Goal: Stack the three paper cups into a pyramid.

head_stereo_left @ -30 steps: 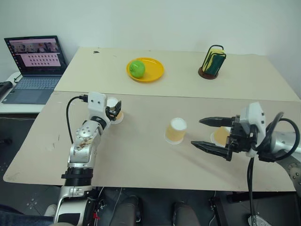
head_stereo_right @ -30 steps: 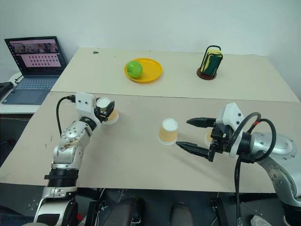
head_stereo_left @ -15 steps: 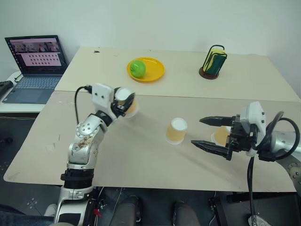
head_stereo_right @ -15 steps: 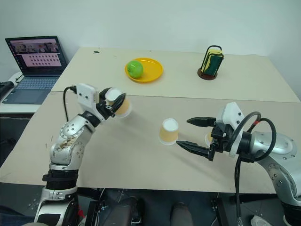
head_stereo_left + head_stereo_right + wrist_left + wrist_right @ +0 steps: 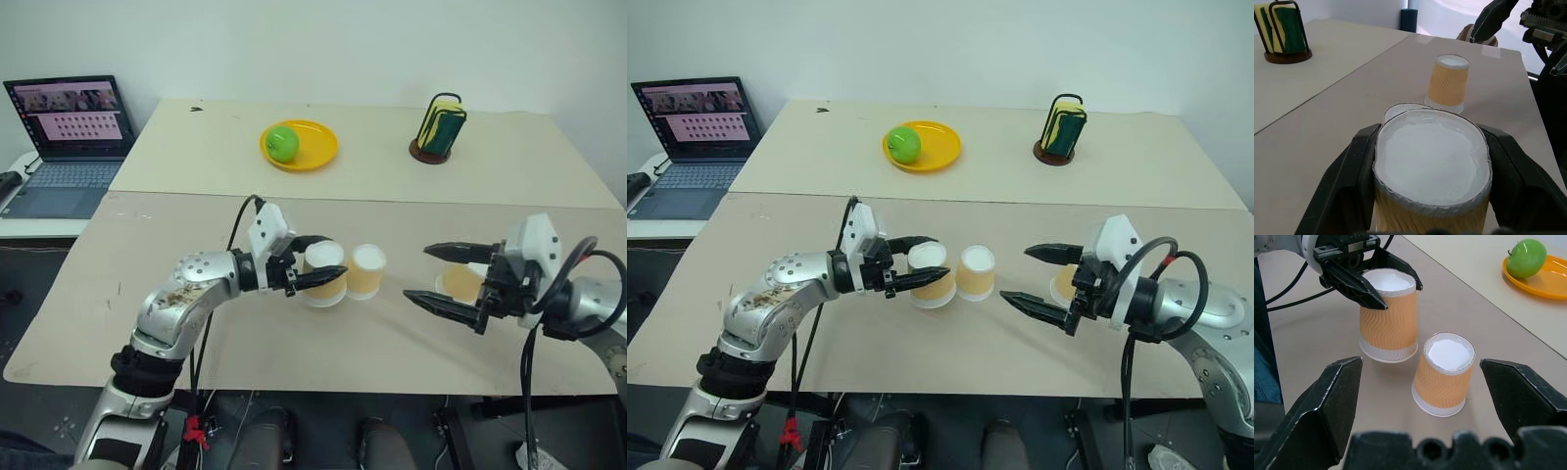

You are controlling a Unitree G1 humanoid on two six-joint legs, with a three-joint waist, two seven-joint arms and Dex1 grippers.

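My left gripper is going to let go of its orange paper cup on the near table (image 5: 321, 290), close beside the middle cup.
Three orange paper cups with white ends are on or above the near table, all upside down. My left gripper (image 5: 333, 260) points right and is shut on one cup (image 5: 323, 276), held upside down just left of the middle cup (image 5: 367, 271) with its rim clear above the table. In the left wrist view the held cup (image 5: 1432, 171) sits between both fingers, with the middle cup (image 5: 1448, 83) beyond. The third cup (image 5: 460, 284) shows between the fingers of my right gripper (image 5: 431, 274), which is open wide and faces the other two cups (image 5: 1444, 374).
On the far table a yellow plate (image 5: 321, 155) holds a green apple (image 5: 282, 143). A dark wire holder with sponges (image 5: 439, 127) stands at the back right. An open laptop (image 5: 64, 127) sits on a side surface at the far left.
My left gripper has carried its cup from the left of the table rightward to just beside the middle cup, turning to point right. The right gripper has stayed in place, open.
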